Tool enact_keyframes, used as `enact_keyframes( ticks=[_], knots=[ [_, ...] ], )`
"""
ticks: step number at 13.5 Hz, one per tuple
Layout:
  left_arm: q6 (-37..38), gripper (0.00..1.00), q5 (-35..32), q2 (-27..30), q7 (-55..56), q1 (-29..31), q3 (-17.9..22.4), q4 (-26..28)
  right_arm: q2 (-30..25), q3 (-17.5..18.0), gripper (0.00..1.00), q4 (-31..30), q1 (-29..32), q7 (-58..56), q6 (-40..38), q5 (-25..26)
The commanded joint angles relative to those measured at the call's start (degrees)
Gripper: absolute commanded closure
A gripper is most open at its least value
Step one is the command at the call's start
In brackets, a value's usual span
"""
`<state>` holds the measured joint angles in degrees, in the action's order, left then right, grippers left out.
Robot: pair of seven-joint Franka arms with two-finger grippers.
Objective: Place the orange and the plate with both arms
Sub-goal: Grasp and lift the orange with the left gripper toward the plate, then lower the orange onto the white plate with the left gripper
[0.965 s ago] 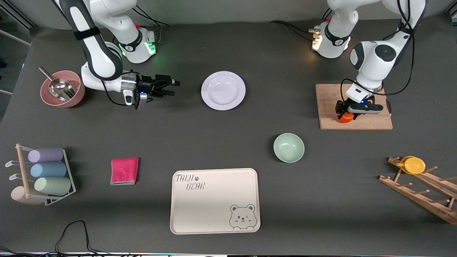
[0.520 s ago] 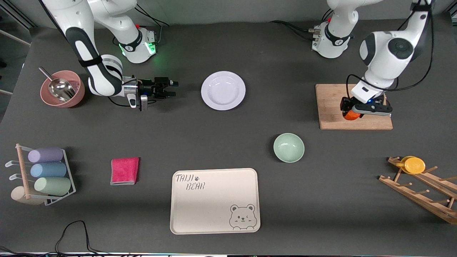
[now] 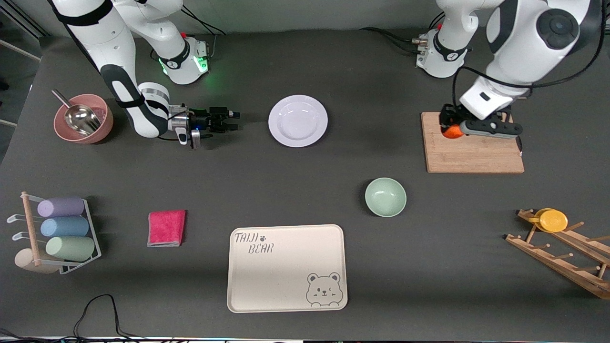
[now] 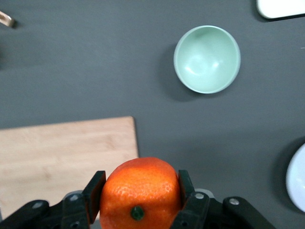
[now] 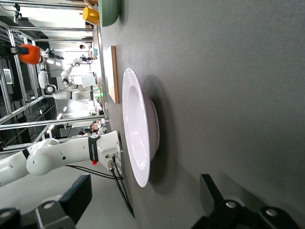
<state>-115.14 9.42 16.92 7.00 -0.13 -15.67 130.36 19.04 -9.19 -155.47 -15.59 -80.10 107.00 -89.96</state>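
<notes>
The plate's rim (image 3: pixel 271 126) (image 5: pixel 148 139), on the side facing the pink bowl, is the next place my right gripper will move to and close on.
The orange (image 3: pixel 451 131) is a small bright-orange fruit held between the fingers of my left gripper (image 3: pixel 450 129), up in the air over the wooden cutting board (image 3: pixel 476 152). In the left wrist view the orange (image 4: pixel 138 193) fills the jaws, which are shut on it. The pale lavender-white plate (image 3: pixel 298 120) lies on the table between the two arms. My right gripper (image 3: pixel 233 120) is low, beside the plate toward the right arm's end, pointing at its rim with the fingers wide apart and empty. The right wrist view shows the plate (image 5: pixel 138 133) edge-on.
A mint-green bowl (image 3: pixel 385 196) and a cream bear tray (image 3: pixel 287 268) lie nearer the camera. A pink bowl with a metal scoop (image 3: pixel 82 119) stands by the right arm. A pink cloth (image 3: pixel 166 227), a rack of cups (image 3: pixel 57 233) and a wooden rack with a yellow mug (image 3: pixel 553 220) sit near the table's ends.
My left gripper has lifted the orange off the cutting board and carried it toward the board's plate-side edge. My right gripper has sunk lower beside the plate.
</notes>
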Motion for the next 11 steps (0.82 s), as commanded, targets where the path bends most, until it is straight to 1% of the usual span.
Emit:
enact_keyframes(
  ticks=[1,2,3,4,5,7,10,11],
  knots=[
    [4.0,1.0,0.4,0.1,11.7,-7.3,0.4,-3.9,1.0,-0.1,0.0,0.7,-0.6,-1.5,-0.6,-1.5],
    [4.0,1.0,0.4,-0.3,15.3,-10.1,0.1,-4.8,1.2,-0.1,0.04,0.8,-0.6,-1.5,-0.6,-1.5],
    [3.4,1.0,0.4,-1.2,19.8,-12.2,-1.2,-5.5,1.2,-0.1,0.12,0.8,-0.6,-1.6,-0.6,-1.5],
    [2.6,1.0,0.4,-2.3,24.6,-13.4,-3.5,-6.2,1.2,-0.1,0.18,0.8,-0.6,-1.6,-0.6,-1.5],
    [1.9,1.0,0.3,-4.6,28.4,-13.4,-6.9,-8.3,1.2,-0.1,0.24,0.8,-0.6,-1.6,-0.6,-1.5],
    [0.5,1.0,-0.4,-9.1,34.5,-13.6,-10.4,-11.7,1.2,-0.1,0.39,0.9,-0.6,-1.6,-0.6,-1.5],
    [-5.5,1.0,-0.9,-13.9,46.2,-13.6,-16.7,-12.5,1.2,-0.1,0.46,0.9,-0.6,-1.6,-0.6,-1.4],
    [-8.8,1.0,-2.2,-16.5,51.5,-13.8,-18.8,-12.1,1.2,-0.1,0.46,0.9,-0.6,-1.6,-0.6,-1.4]
  ],
)
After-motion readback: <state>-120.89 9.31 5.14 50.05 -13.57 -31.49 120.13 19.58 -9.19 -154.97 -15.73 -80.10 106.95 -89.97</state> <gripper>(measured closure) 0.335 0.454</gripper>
